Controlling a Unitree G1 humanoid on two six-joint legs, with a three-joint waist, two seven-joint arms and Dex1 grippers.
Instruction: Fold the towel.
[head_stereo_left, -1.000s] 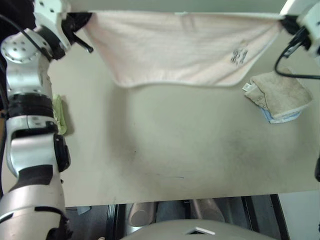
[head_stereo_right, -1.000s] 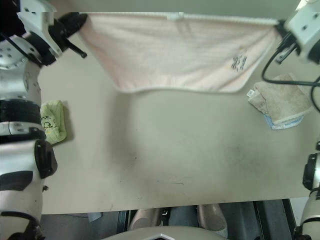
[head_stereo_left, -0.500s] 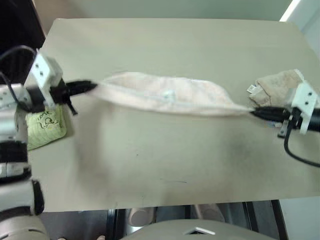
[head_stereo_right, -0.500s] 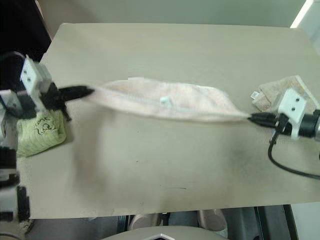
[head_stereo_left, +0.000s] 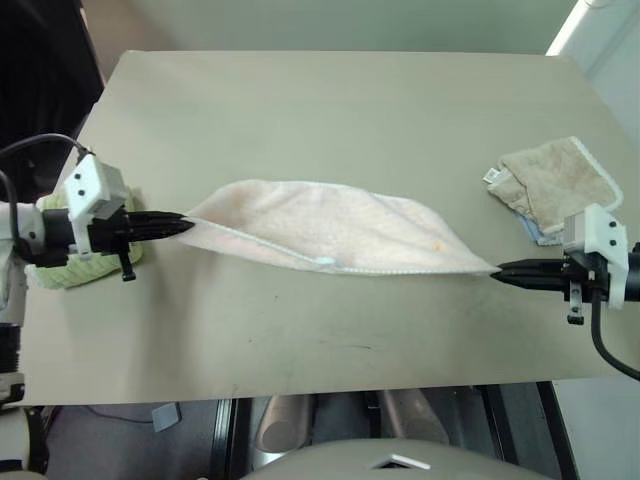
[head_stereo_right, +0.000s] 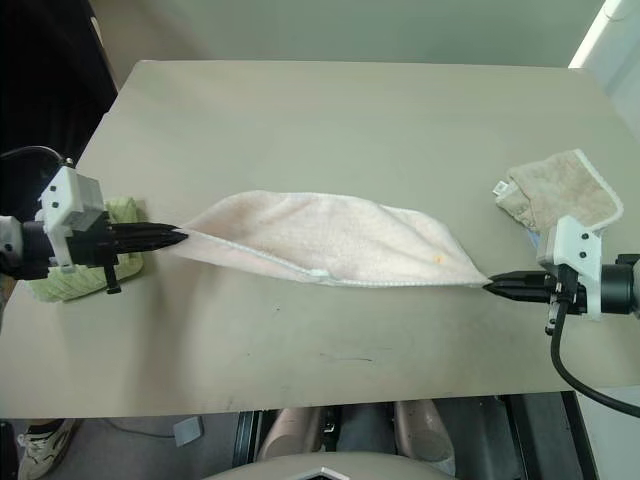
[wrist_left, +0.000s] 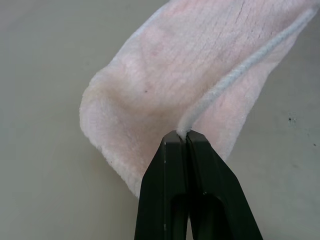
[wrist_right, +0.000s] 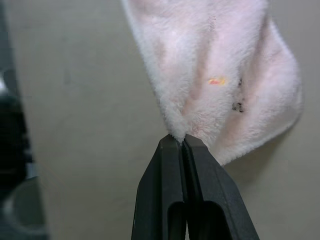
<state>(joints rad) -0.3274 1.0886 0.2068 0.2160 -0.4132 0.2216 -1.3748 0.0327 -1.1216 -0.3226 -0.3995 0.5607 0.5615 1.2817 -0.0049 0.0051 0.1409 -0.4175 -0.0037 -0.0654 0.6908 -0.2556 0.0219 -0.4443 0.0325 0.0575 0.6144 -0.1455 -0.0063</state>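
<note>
Next, I let go of the pale pink towel's trimmed corner with my left gripper over the towel's far edge (head_stereo_left: 219, 190) (wrist_left: 95, 120), to finish the fold at that end of the towel.
The pale pink towel (head_stereo_left: 330, 228) with a white trimmed edge lies stretched across the middle of the table, folded over on itself. My left gripper (head_stereo_left: 185, 224) is shut on its left corner; the left wrist view shows the white trim pinched between the black fingers (wrist_left: 175, 165). At the other end my right gripper (head_stereo_left: 497, 271) is shut on the right corner, where the pink terry bunches at the fingertips (wrist_right: 172, 150). The towel's middle rests on the tabletop, and both ends are held low, close to the surface.
A light green towel (head_stereo_right: 70, 280) sits at the table's left edge behind my left hand. A beige towel (head_stereo_right: 560, 195) with a white edge and tag lies at the right, over something light blue. The tan table (head_stereo_left: 330, 110) is bare beyond the pink towel.
Both grippers came down and back from the far side with the towel, which hung spread between them and now lies folded and stretched on the table. The camera view shifted too.
</note>
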